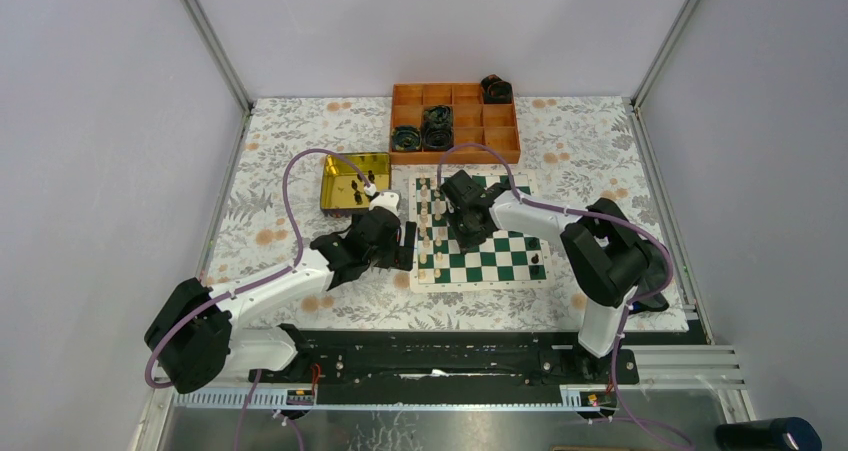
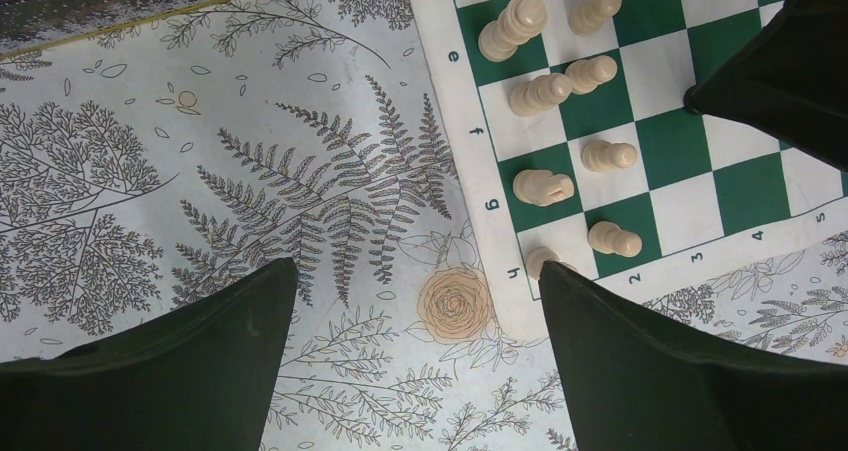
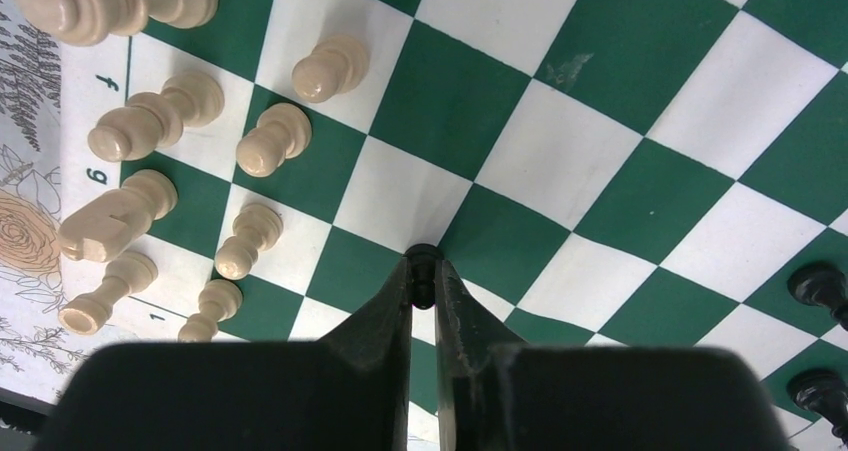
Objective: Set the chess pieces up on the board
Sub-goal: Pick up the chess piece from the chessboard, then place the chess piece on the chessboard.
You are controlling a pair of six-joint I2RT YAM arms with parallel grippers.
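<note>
The robot's right gripper will put the small black piece down on the empty white square (image 1: 518, 243) (image 3: 750, 342) beside the standing black pieces.
The green-and-white board (image 1: 505, 256) lies right of the table's middle. Several cream-white chess pieces (image 1: 432, 226) stand in two columns along its left edge, also seen in the left wrist view (image 2: 540, 91) and the right wrist view (image 3: 265, 139). A couple of black pieces (image 3: 818, 284) stand at the board's near right side. My right gripper (image 3: 424, 266) hovers over the board's squares (image 3: 560, 161), shut on a small black piece (image 3: 423, 254). My left gripper (image 2: 418, 271) stands wide open over the flowered cloth, just left of the board's near-left corner (image 2: 690, 161), holding nothing.
A shiny yellow tin (image 1: 352, 181) with a few chessmen in it sits left of the board. An orange compartment tray (image 1: 455, 121) with dark cable rolls (image 1: 437, 126) stands behind the board. Grey walls close in the table's sides and back.
</note>
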